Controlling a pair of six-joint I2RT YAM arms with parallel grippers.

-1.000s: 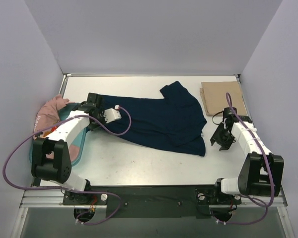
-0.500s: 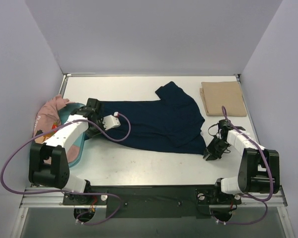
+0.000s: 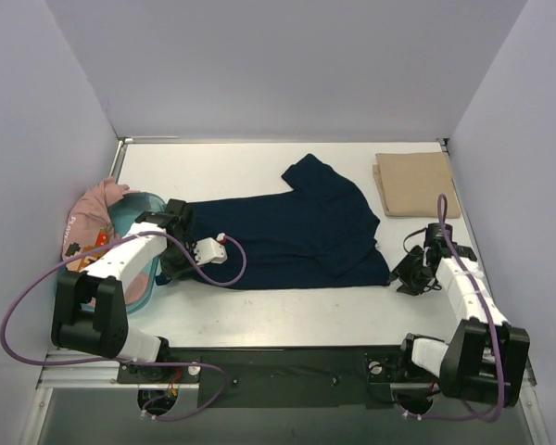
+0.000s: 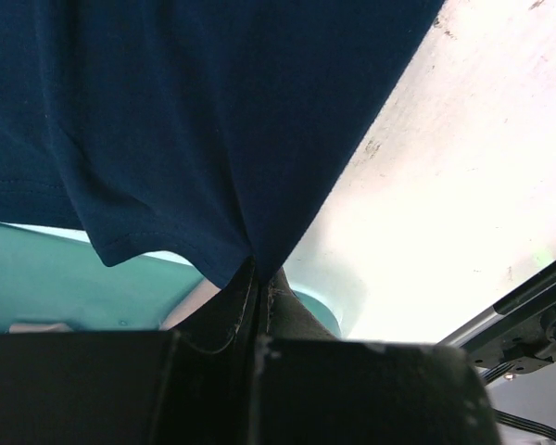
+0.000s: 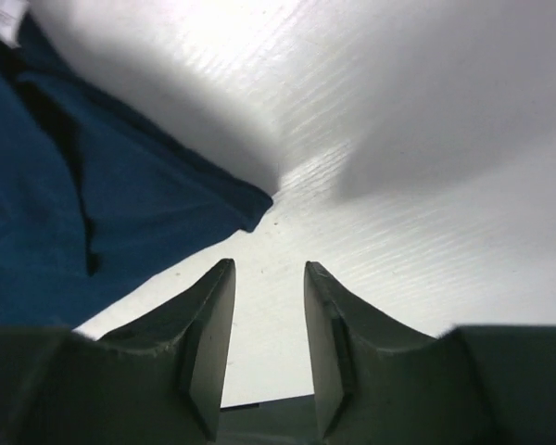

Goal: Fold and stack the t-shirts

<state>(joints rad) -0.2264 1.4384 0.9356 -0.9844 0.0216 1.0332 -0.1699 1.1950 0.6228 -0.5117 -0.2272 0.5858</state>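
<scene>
My right gripper should pinch that corner (image 3: pixel 383 280) of the navy t-shirt, the near one beside the bunched fold, and pull it toward the black bar before folding.
The navy t-shirt (image 3: pixel 287 236) lies spread across the middle of the table, one sleeve pointing to the back. My left gripper (image 3: pixel 174 267) is shut on its left edge next to the tub; the left wrist view shows the navy cloth (image 4: pixel 213 111) pinched between the closed jaws of that gripper (image 4: pixel 258 278). My right gripper (image 3: pixel 400 278) is open and empty just right of the shirt's near right corner; in the right wrist view this gripper (image 5: pixel 269 266) faces that corner (image 5: pixel 255 209). The tan t-shirt (image 3: pixel 417 184) lies folded at the back right. The pink t-shirt (image 3: pixel 97 209) sits in the tub.
The teal tub (image 3: pixel 141 278) stands at the table's left edge and shows in the left wrist view (image 4: pixel 65 278). Grey walls close the left, back and right sides. A black rail (image 3: pixel 278 366) with the arm bases runs along the near edge.
My left gripper has pulled the navy shirt's left edge nearer, and the shirt's near edge now lies straighter. My right gripper has come down beside the shirt's near right corner.
</scene>
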